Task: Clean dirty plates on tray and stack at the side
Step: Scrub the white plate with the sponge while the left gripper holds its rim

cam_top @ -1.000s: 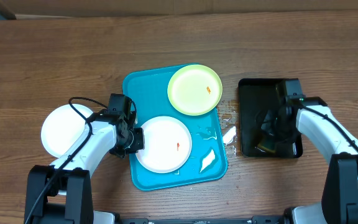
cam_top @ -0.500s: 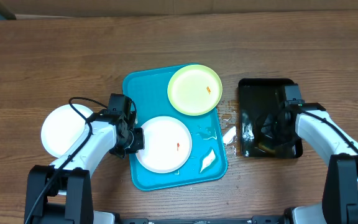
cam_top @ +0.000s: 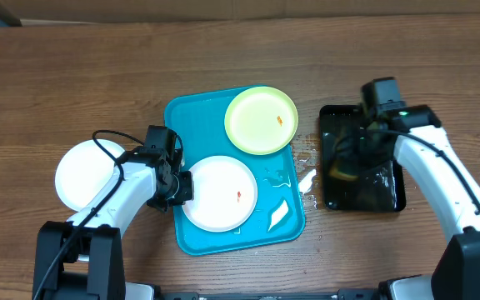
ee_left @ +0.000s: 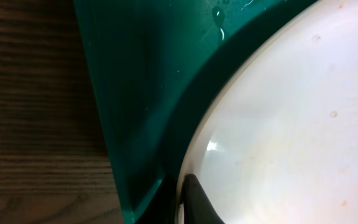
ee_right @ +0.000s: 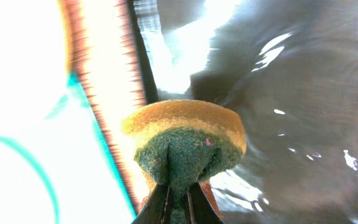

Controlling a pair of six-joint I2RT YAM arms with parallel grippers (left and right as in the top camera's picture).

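Note:
I should use my right gripper to move the yellow-and-green sponge over to the white plate next and scrub it.
The turquoise tray (cam_top: 192, 117) holds a white plate (cam_top: 219, 192) with a small orange smear at front and a green plate (cam_top: 261, 119) with an orange smear at the back right. Another white plate (cam_top: 86, 173) lies on the table at left. My left gripper (cam_top: 179, 187) is shut on the left rim of the tray's white plate; in the left wrist view one finger (ee_left: 194, 202) lies on the plate (ee_left: 291, 124). My right gripper (ee_right: 179, 190) is shut on a yellow-and-green sponge (ee_right: 185, 146), held above the black tray (cam_top: 390, 196).
The black tray (ee_right: 303, 93) is wet and stands to the right of the turquoise tray. Two white glints of light on spilled water lie at the turquoise tray's right edge. Bare wooden table lies behind both trays.
My right arm has risen from the black tray with the sponge and swung toward the back and left. The left arm and the plates have not moved.

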